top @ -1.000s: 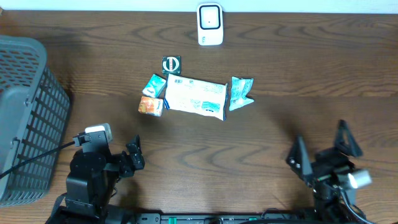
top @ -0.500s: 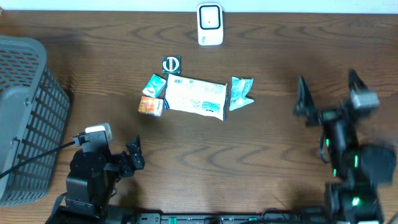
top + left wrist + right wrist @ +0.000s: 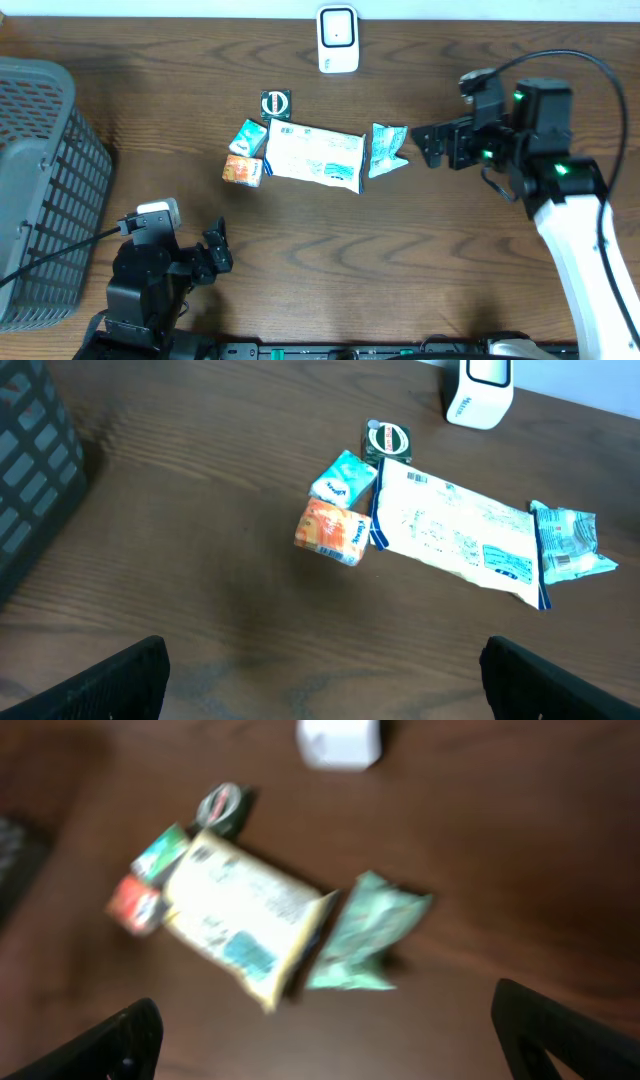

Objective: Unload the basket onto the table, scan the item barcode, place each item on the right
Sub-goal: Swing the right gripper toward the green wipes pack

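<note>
The robot's right gripper will close across the middle of the small teal packet, with one finger on its side next to the large white packet and the other on the side (image 3: 396,147) (image 3: 386,942) away from it.
A cluster of items lies mid-table: a large white packet (image 3: 315,156) (image 3: 455,538) (image 3: 243,916), a small teal packet (image 3: 386,149) (image 3: 567,541) (image 3: 366,932), a teal box (image 3: 247,137) (image 3: 342,478), an orange box (image 3: 242,170) (image 3: 332,532) and a dark round-labelled packet (image 3: 275,104) (image 3: 387,442). The white scanner (image 3: 338,40) (image 3: 479,393) (image 3: 339,742) stands at the far edge. My right gripper (image 3: 430,146) (image 3: 330,1040) hangs open just right of the small teal packet, holding nothing. My left gripper (image 3: 217,250) (image 3: 323,680) rests open near the front left, well short of the items.
A grey mesh basket (image 3: 40,190) (image 3: 35,455) occupies the left side of the table. The right wrist view is blurred by motion. Bare wood lies between the left gripper and the items.
My right arm has swung from the front right corner up and leftward, ending beside the small teal packet. The left arm and the items have not moved.
</note>
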You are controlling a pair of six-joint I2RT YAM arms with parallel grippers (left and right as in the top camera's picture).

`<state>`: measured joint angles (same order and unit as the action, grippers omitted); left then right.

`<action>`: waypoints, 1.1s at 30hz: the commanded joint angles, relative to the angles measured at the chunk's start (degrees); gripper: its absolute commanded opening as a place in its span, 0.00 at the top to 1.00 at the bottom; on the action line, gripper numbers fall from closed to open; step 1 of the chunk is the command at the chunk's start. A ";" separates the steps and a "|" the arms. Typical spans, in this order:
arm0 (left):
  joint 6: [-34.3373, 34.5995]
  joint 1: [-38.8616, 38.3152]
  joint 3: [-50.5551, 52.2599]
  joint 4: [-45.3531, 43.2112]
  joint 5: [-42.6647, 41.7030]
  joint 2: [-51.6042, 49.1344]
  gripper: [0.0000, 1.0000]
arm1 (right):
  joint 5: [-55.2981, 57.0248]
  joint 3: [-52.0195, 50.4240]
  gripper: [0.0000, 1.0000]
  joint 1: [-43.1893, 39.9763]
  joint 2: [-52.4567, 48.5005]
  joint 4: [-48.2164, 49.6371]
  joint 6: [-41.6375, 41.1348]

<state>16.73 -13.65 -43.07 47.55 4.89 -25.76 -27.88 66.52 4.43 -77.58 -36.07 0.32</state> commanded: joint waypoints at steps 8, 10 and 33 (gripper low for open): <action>0.31 0.02 0.11 -0.09 0.74 0.07 0.02 | -26.43 1.03 0.01 0.17 -7.69 1.73 -6.05; 0.31 0.02 0.11 -0.09 0.74 0.04 0.02 | -26.53 1.03 0.01 0.17 -7.69 2.34 -6.49; 0.31 0.02 0.11 -0.09 0.74 0.07 0.02 | 2.16 6.73 0.01 10.64 -7.93 14.75 -23.02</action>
<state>16.73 -13.65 -43.07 47.55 4.89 -25.76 -34.00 68.64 14.63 -85.47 -20.88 -20.14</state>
